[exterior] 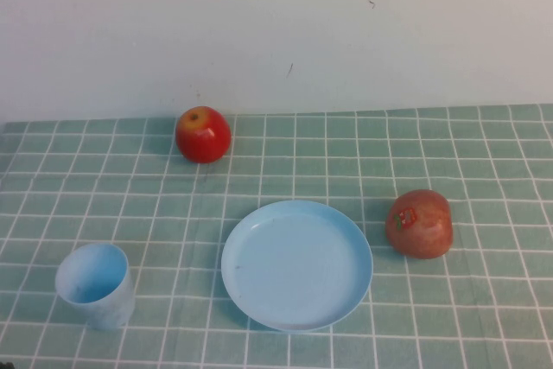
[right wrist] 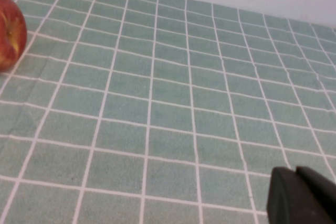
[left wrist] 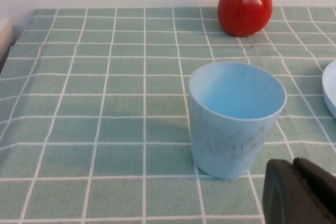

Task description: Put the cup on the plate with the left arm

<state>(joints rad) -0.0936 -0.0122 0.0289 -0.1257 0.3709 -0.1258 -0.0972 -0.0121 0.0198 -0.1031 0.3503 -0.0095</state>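
My left gripper will close on the cup's far rim (exterior: 67, 257) (left wrist: 201, 71), on the cup's side away from the plate. One of its fingers will be inside the cup.
The light-blue cup (exterior: 95, 285) stands upright and empty on the green checked cloth at the front left. It also shows in the left wrist view (left wrist: 233, 119). The light-blue plate (exterior: 296, 264) lies empty to the cup's right, apart from it; its rim shows in the left wrist view (left wrist: 331, 95). My left gripper (left wrist: 294, 165) is shut and empty, low over the cloth just short of the cup and a little to its left. My right gripper (right wrist: 295, 172) is shut and empty over bare cloth. Neither arm shows in the high view.
A red apple (exterior: 203, 134) sits at the back left, beyond the cup (left wrist: 245, 7). A duller red apple with a sticker (exterior: 420, 223) sits right of the plate and shows in the right wrist view (right wrist: 9, 32). A white wall bounds the table's far edge.
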